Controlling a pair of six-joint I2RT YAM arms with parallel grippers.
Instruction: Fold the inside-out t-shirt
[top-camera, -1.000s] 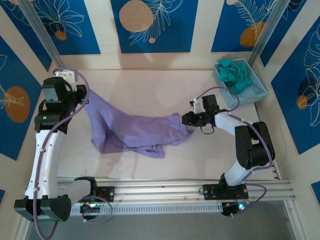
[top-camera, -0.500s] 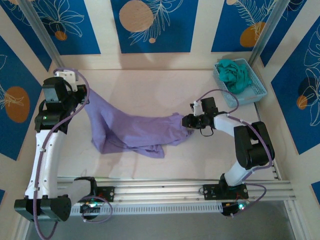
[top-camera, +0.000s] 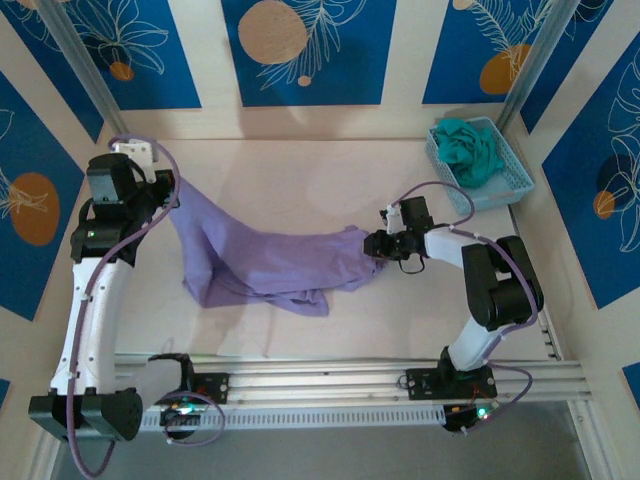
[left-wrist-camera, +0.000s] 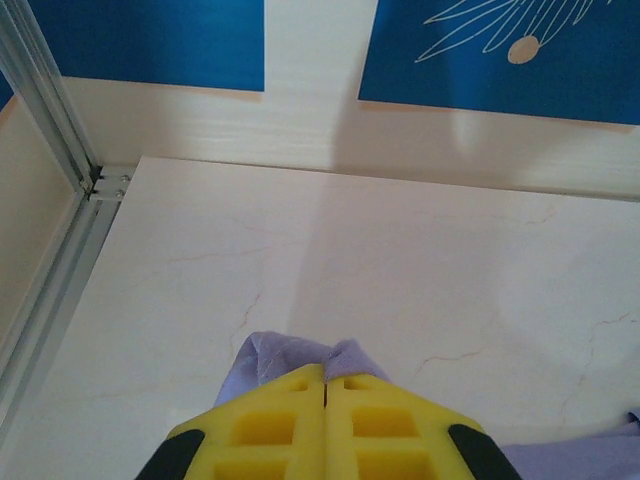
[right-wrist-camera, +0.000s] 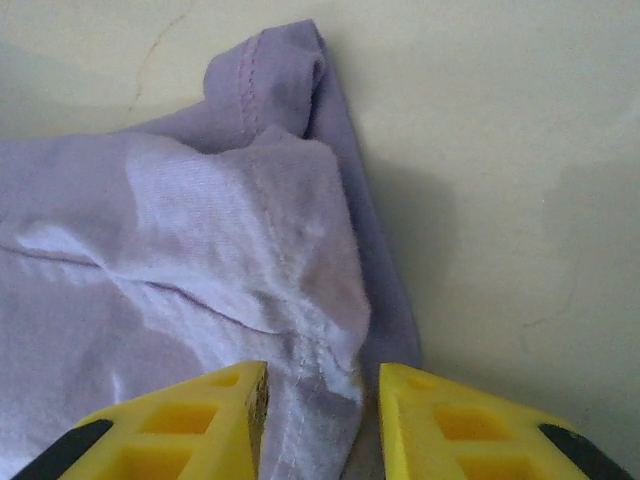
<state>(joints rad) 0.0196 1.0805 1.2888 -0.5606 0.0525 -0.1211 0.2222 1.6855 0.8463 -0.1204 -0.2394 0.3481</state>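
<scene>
My right gripper is straddling the t-shirt's seamed edge short of its far corner. I should move toward that corner and pinch the t-shirt's upper layer (right-wrist-camera: 352, 300) before lifting.
The inside-out t-shirt (top-camera: 270, 265) is lavender and lies crumpled across the table's middle, stretched from upper left to right. My left gripper (top-camera: 172, 195) holds its upper-left corner lifted off the table. In the left wrist view the yellow jaws of the left gripper (left-wrist-camera: 325, 372) are pressed together on a tuft of the t-shirt (left-wrist-camera: 275, 355). My right gripper (top-camera: 372, 245) is at the shirt's right end. In the right wrist view the right gripper (right-wrist-camera: 320, 385) stands open, its jaws apart around a seamed edge of the t-shirt (right-wrist-camera: 180, 230) that lies loose between them.
A light blue basket (top-camera: 505, 185) with a teal garment (top-camera: 468, 148) in it stands at the back right corner. An aluminium rail (top-camera: 350, 375) runs along the near edge. A metal frame post (left-wrist-camera: 50, 110) stands at the table's back left.
The right gripper's jaws have spread apart at the shirt's right end, and that wrist has shifted slightly. The left arm and its grip have not moved.
</scene>
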